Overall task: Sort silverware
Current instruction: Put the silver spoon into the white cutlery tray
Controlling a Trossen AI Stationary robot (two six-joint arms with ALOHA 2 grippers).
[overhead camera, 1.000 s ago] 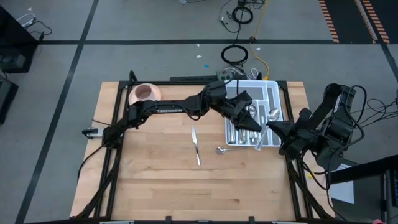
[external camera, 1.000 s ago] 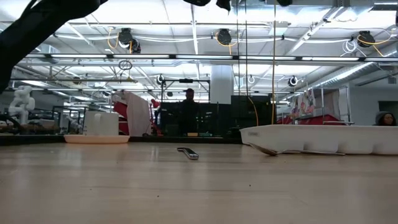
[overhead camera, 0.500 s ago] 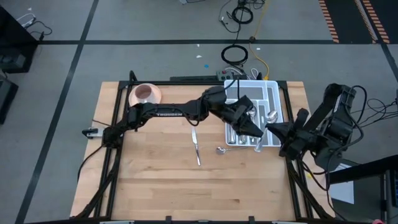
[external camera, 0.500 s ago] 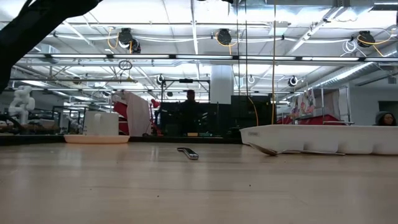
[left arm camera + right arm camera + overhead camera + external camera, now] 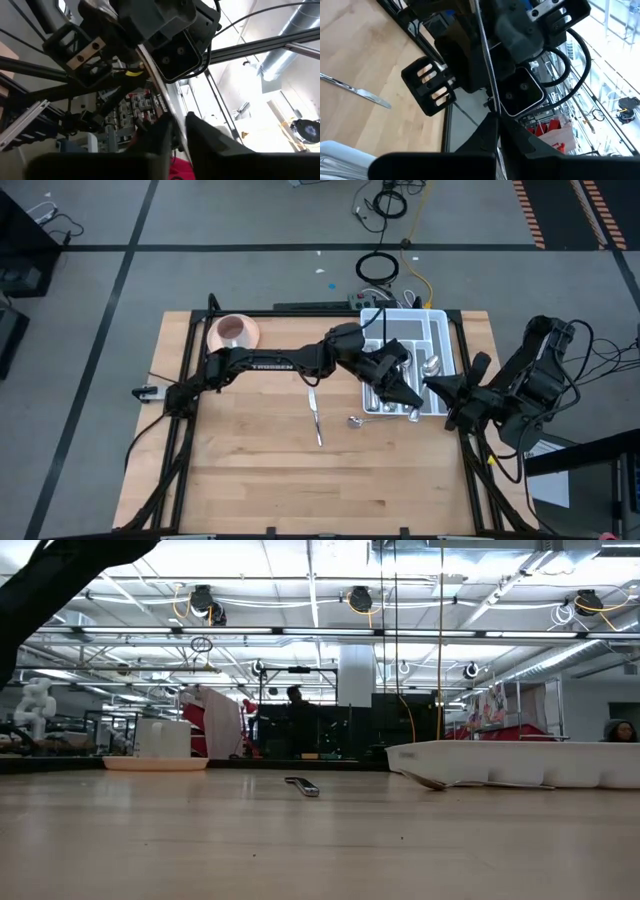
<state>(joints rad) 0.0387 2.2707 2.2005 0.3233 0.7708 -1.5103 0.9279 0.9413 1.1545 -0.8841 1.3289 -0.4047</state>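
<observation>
I need to open my right gripper, back it off, turn it and take the silver piece (image 5: pixel 428 375) near its bowl, as that bowl points back beside my right gripper.
My left gripper (image 5: pixel 406 396) reaches over the near end of the white divided tray (image 5: pixel 440 330). My right gripper (image 5: pixel 432 386) comes in from the table's right and meets it there. A slim silver piece of silverware (image 5: pixel 152 82) runs between both pairs of fingers; it shows edge-on in the right wrist view (image 5: pixel 484 55). Both grippers look shut on it. More silverware (image 5: pixel 385 385) lies in the tray's compartments. A table knife (image 5: pixel 315 415) and a spoon (image 5: pixel 357 420) lie flat on the wood. My left gripper pinches the slim silver piece between its two fingers (image 5: pixel 200 137), at one end of it (image 5: pixel 171 125). The piece is lifted clear above the tray and runs toward the right gripper. My right gripper pinches the same piece between its fingers (image 5: pixel 485 132), near its other end (image 5: pixel 492 112), coming level from the table's right. The piece runs on past the left wrist.
A pink cup on its saucer (image 5: pixel 233 330) stands at the far left corner. In the low view the knife (image 5: pixel 302 786) lies mid-table and the spoon (image 5: pixel 440 783) lies by the tray's wall (image 5: pixel 520 762). Bare wood spreads over the near half. People show in the room beyond.
My left gripper has moved a little toward the table's near edge over the tray, carrying the silver piece. My right gripper has shifted slightly toward the tray and the left gripper. The knife and spoon on the table have stayed put.
</observation>
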